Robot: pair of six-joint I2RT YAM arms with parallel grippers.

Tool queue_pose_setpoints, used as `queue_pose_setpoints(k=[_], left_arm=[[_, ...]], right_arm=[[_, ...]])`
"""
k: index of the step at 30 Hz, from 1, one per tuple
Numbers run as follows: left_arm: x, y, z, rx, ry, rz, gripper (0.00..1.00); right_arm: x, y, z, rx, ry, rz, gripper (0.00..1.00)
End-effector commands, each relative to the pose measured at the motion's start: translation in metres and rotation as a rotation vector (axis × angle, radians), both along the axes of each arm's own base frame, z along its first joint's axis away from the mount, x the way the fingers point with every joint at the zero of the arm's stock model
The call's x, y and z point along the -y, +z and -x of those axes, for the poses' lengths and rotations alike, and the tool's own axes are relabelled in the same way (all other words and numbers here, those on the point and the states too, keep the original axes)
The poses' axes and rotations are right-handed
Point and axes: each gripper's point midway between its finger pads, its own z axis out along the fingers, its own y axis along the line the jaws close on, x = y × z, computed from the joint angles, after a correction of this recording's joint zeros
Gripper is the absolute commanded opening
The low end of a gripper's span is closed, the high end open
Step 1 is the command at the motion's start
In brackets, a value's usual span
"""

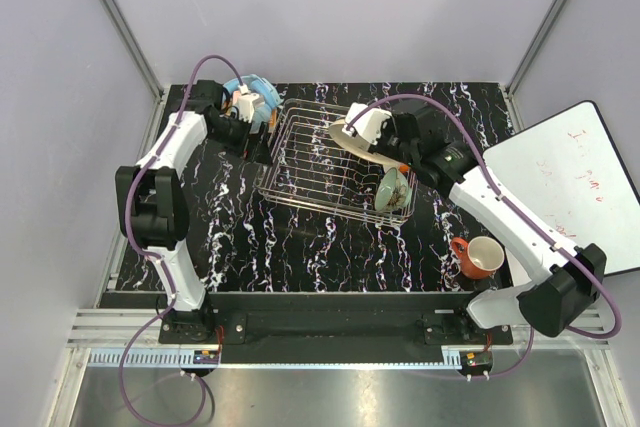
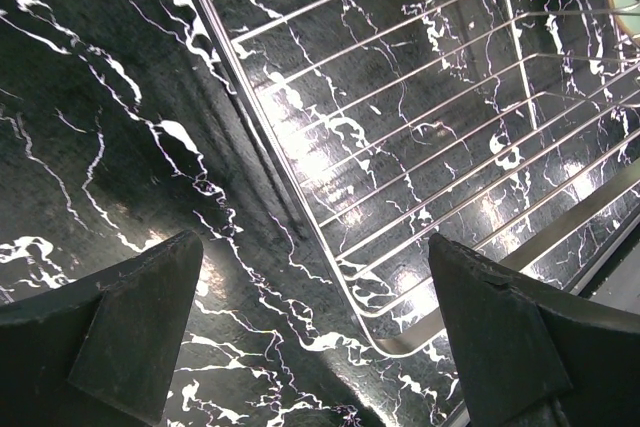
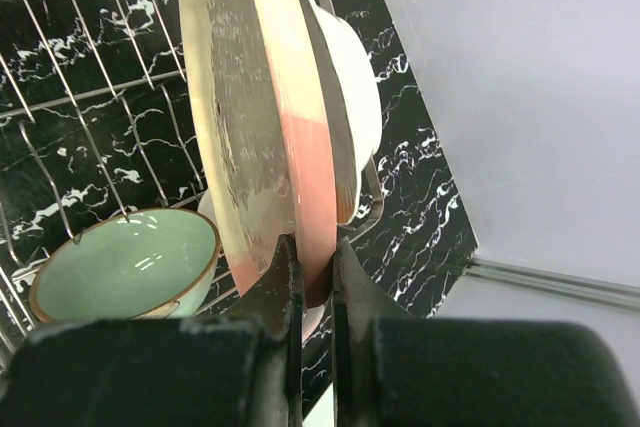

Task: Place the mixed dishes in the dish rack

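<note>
I need to use my right gripper to stand the pink-and-cream plate in the rack (image 1: 351,160), between the pale green bowl and the white bowl.
The silver wire dish rack (image 1: 320,162) stands mid-table. My right gripper (image 3: 312,267) is shut on the rim of the pink-and-cream plate (image 3: 260,127), holding it on edge over the rack's right part (image 1: 352,144). A small white bowl (image 3: 350,77) sits just behind the plate. The pale green bowl (image 1: 393,187) lies tilted in the rack's near right corner and also shows in the right wrist view (image 3: 125,262). The orange-red mug (image 1: 480,257) stands on the table to the right. My left gripper (image 2: 315,337) is open and empty by the rack's left side (image 2: 400,147).
Blue headphones (image 1: 252,90) with a small pinkish-white object beside them lie at the back left, close to my left arm. A white board (image 1: 560,177) leans off the table's right edge. Grey walls close in the back and sides.
</note>
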Motion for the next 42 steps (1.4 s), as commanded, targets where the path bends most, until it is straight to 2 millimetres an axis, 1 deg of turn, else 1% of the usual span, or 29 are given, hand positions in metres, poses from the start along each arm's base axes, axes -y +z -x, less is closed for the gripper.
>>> queue_pose_setpoints(k=[1, 15, 24, 28, 35, 41, 42], left_arm=[[0.004, -0.003, -0.001, 0.011, -0.021, 0.026, 0.99], [0.002, -0.005, 0.001, 0.016, -0.022, 0.020, 0.99], [-0.001, -0.008, 0.001, 0.017, -0.019, 0.018, 0.99], [-0.001, -0.008, 0.001, 0.018, -0.020, 0.020, 0.99], [-0.003, -0.007, 0.002, 0.021, -0.017, 0.023, 0.99], [-0.004, -0.005, 0.001, 0.029, -0.013, 0.025, 0.99], [-0.004, -0.005, 0.002, 0.027, -0.012, 0.023, 0.99]], right_arm=[[-0.001, 0.073, -0.017, 0.224, -0.029, -0.099, 0.00], [-0.008, 0.048, -0.012, 0.165, 0.013, -0.100, 0.00], [-0.013, 0.025, -0.012, 0.115, 0.027, -0.094, 0.00], [-0.015, 0.007, -0.011, 0.081, 0.038, -0.079, 0.00], [-0.024, -0.015, -0.008, 0.023, 0.067, -0.086, 0.00], [-0.023, -0.038, -0.006, -0.018, 0.066, -0.063, 0.00], [-0.023, -0.045, -0.004, -0.037, 0.060, -0.062, 0.00]])
